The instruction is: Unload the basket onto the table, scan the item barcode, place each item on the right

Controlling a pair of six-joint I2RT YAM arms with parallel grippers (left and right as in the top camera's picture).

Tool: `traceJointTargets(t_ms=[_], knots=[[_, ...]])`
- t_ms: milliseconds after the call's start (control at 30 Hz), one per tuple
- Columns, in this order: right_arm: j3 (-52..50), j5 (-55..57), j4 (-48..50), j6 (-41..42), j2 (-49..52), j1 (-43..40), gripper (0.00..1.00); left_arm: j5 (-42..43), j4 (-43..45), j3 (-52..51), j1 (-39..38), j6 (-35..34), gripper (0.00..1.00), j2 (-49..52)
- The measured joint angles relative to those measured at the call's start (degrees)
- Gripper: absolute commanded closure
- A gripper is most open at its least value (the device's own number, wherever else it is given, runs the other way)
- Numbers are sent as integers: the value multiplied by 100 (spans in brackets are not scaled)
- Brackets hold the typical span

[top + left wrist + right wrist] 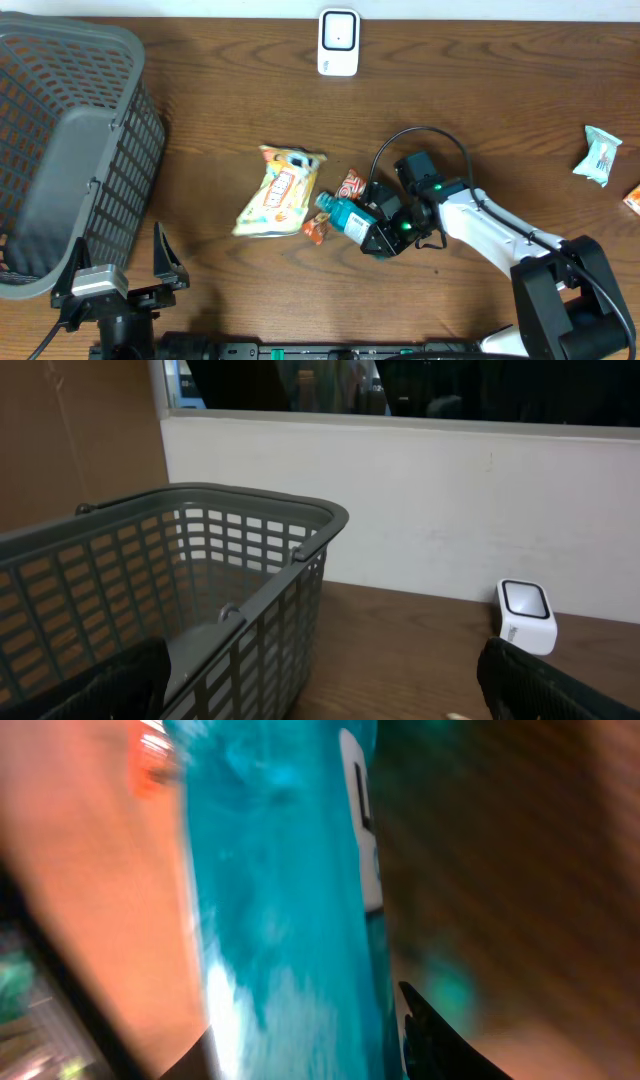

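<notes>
Next, my right gripper sets the teal bottle down and takes the cap end (326, 202) before scanning, because it covers the bottle's lower body by its white label.
A teal bottle (343, 213) is held just above the wooden table by my right gripper, right of a yellow snack bag (279, 191). My right gripper (364, 224) is down at the bottle's right end, shut on it. In the right wrist view the blurred teal bottle (285, 900) with a white label strip fills the gap between my dark fingertips (440, 1040). The white scanner (338, 42) stands at the table's back edge, and it shows as the scanner (526, 616) against the wall. My left gripper (120, 268) rests at the front left, open, with nothing between its fingers (560, 685).
A grey plastic basket (70, 150) fills the left side, close to my left gripper (320, 695). Small red-orange packets (350, 185) lie by the bottle. A mint packet (598, 155) and an orange one (633, 200) sit at the far right.
</notes>
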Motion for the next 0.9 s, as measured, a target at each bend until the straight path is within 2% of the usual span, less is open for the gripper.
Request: traceJointTargets(t_ms=[233,433,600,767,833,900], knots=[[101,-1738,-50,-839,2,-321,99,0,0,0,0,0,2,0],[101,-2223,-48,-1156,2,-321,99,0,0,0,0,0,2,0],[120,-1316,22,-852,2,-299,99,0,0,0,0,0,2,0],[146,511,184,-205,2,-291,99,0,0,0,0,0,2,0],[146,1071,195,-33,2,-291,95,0,0,0,0,0,2,0],[142,1521,221,175,2,-289,83,0,0,0,0,0,2,0]])
